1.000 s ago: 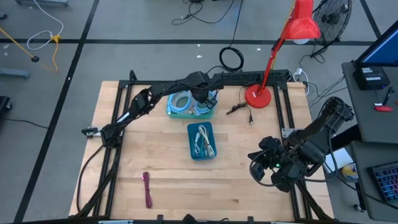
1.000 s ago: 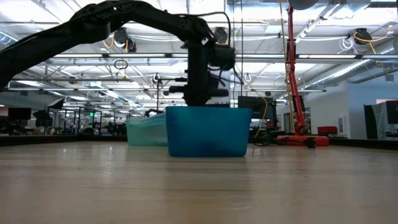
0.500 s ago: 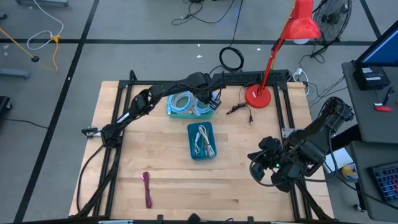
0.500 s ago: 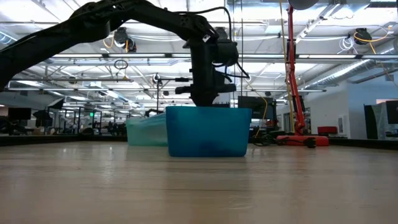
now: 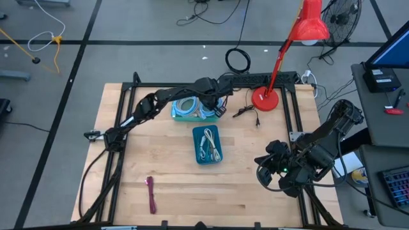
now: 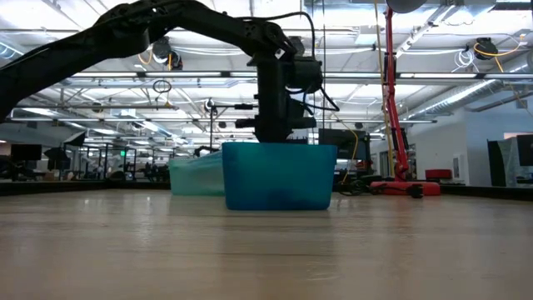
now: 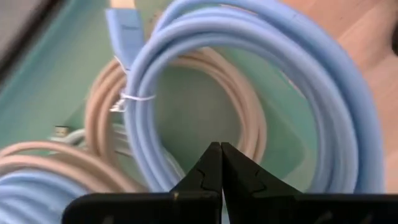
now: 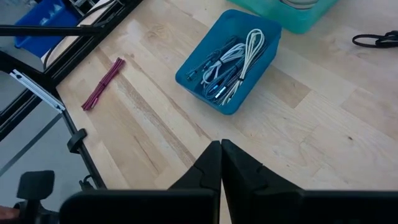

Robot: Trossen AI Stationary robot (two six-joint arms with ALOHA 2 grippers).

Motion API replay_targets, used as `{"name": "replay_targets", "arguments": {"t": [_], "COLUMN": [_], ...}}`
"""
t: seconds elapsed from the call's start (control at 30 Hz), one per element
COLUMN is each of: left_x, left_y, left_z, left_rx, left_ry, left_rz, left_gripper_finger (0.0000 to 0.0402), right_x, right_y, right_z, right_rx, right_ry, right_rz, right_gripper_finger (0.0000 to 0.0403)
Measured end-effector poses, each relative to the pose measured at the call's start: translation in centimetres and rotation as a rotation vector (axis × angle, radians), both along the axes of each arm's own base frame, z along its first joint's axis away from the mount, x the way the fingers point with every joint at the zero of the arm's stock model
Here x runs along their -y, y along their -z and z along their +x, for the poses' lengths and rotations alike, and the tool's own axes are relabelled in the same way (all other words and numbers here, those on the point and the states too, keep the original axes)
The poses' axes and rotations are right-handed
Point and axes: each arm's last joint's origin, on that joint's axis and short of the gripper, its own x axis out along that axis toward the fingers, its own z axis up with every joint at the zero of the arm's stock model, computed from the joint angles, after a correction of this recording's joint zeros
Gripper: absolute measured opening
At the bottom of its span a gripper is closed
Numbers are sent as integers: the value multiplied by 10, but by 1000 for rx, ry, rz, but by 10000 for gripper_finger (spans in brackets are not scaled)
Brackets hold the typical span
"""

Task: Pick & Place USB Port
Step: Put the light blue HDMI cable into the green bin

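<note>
My left gripper will open, take that outer side (image 7: 364,165) of the light-blue coil, which juts over the teal bin's edge, and settle the coil inside the bin.
A pale teal bin (image 5: 181,115) at the table's far middle holds coiled light-blue (image 7: 323,93) and beige (image 7: 99,118) cables. A blue bin (image 5: 208,156) nearer the middle holds white and grey USB cables (image 8: 233,59). My left gripper (image 7: 221,149) is shut and points down into the teal bin's right part (image 5: 214,105), right over the light-blue coil. In the low view (image 6: 279,125) the blue bin (image 6: 279,175) hides its tips. My right gripper (image 8: 221,146) is shut and empty, waiting near the table's right edge (image 5: 263,169). My left gripper's shut fingertips stand from above at the inner turn of the light-blue coil (image 7: 152,155), which lies in the teal bin. I cannot tell whether they touch it.
A red desk lamp's base (image 5: 263,99) stands at the far right, with a small black cable (image 5: 246,112) beside it. A dark red bundle (image 5: 151,193) lies near the table's near left. Bare wood lies around the blue bin.
My left gripper has shifted a little toward the table's right edge over the teal bin and has turned slightly about its wrist.
</note>
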Motion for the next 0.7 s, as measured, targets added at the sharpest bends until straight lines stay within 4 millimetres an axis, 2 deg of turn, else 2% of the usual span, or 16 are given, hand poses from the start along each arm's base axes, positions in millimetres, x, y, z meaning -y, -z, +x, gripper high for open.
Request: {"name": "replay_targets", "arguments": {"t": [0.17,0.3,0.4,0.53,0.7], "left_x": [0,2,12,27,32], "left_y": [-15,-20,-21,-22,-23], "left_z": [-3,0,4,9,7], "left_rx": [29,120,154,132,71], "left_ry": [-4,37,97,158,148], "left_rz": [29,-85,-158,-127,-39], "left_gripper_finger": [0,0,0,0,0], "right_x": [0,0,0,-1,-1], "right_y": [0,0,0,-1,-1], "right_z": [0,0,0,1,1], "right_rx": [1,6,6,11,14], "right_ry": [0,0,0,0,0], "right_rz": [1,5,6,11,14], "right_gripper_finger": [0,0,0,0,0]}}
